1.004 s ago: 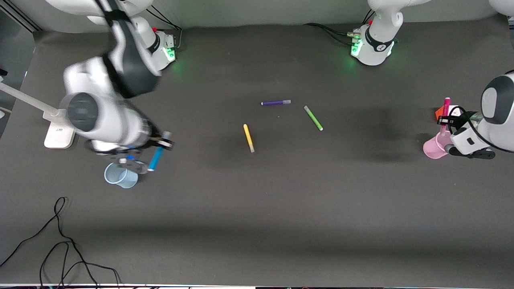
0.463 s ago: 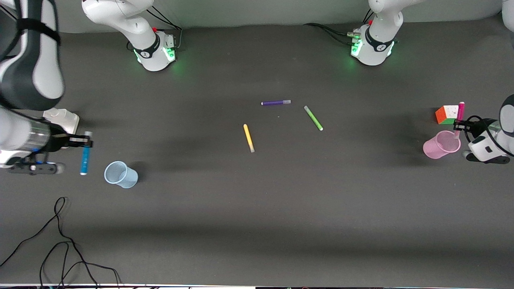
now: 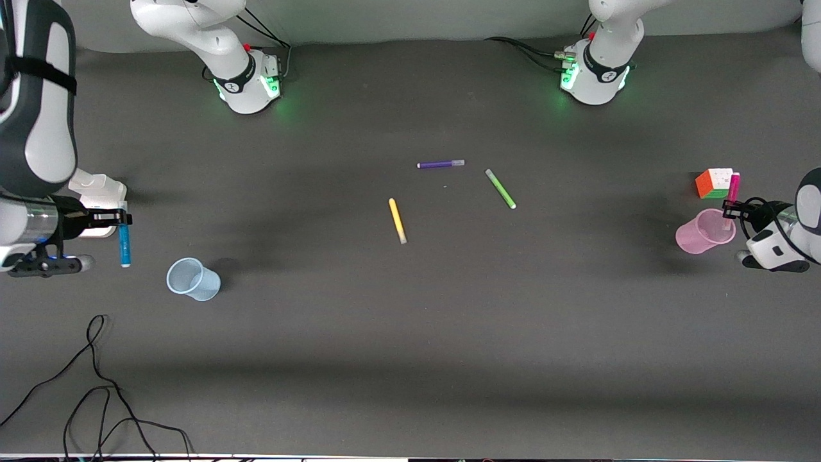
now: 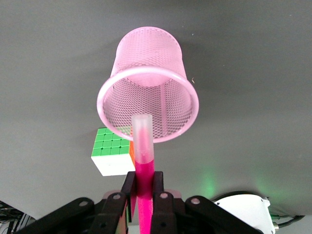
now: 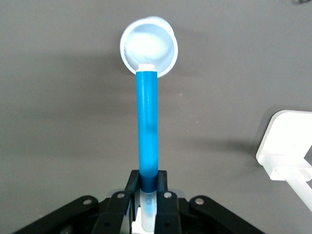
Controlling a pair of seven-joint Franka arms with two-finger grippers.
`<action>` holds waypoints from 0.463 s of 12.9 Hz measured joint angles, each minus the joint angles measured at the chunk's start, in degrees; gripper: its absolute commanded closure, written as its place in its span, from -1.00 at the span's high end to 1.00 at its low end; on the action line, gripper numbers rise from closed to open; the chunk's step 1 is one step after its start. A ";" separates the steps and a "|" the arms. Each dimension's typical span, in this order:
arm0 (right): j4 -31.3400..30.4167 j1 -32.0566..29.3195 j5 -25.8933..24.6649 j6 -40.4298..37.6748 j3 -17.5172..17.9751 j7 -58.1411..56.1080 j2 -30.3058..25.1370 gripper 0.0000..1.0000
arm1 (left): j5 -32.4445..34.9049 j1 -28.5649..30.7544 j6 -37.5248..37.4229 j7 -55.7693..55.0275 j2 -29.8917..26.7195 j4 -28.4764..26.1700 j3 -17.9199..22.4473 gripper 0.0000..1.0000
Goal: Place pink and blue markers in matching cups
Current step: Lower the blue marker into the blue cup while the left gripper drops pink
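Next, I let go of the blue marker with my right gripper inside the pale blue cup (image 3: pixel 195 278) (image 5: pixel 148 47), so that it leans on the cup's rim.
The right gripper (image 3: pixel 122 218) is shut on the blue marker (image 3: pixel 124 247), which hangs upright over bare table between the white lamp base and the pale blue cup (image 3: pixel 192 279). From the right wrist, the blue marker (image 5: pixel 147 126) runs out of the gripper (image 5: pixel 147 187) toward the blue cup (image 5: pixel 148 46). The left gripper (image 3: pixel 731 208) is shut on the pink marker (image 3: pixel 733 187), held upright over the edge of the pink cup (image 3: pixel 696 237). In the left wrist view, the pink marker (image 4: pixel 144 151) in the gripper (image 4: pixel 145 187) points its pale end at the pink mesh cup's (image 4: pixel 117 83) rim.
A multicoloured cube (image 3: pixel 714 183) (image 4: pixel 113 156) stands just beside the pink cup. Purple (image 3: pixel 440 164), green (image 3: pixel 500 188) and yellow (image 3: pixel 397 220) pens lie mid-table. A white lamp base (image 3: pixel 96 189) (image 5: pixel 287 151) sits by the right gripper. Black cables (image 3: pixel 96 385) trail near the front camera.
The right arm has swung off the blue cup toward its end of the table, carrying the blue marker. The left gripper with the pink marker has shifted slightly toward its end.
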 measured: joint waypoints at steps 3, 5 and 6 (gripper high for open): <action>2.50 -2.73 3.20 -3.43 0.10 -3.75 6.50 -0.98 | 0.00 0.53 -0.03 0.10 1.89 0.27 0.00 -1.00; 5.50 -3.97 5.21 -5.47 0.24 -5.06 11.31 -0.98 | 0.00 0.86 -0.33 0.11 2.39 0.28 0.00 -1.00; 6.88 -4.21 6.15 -5.93 0.28 -5.20 13.40 -0.98 | -0.01 0.93 -0.49 0.12 2.49 0.28 0.00 -1.00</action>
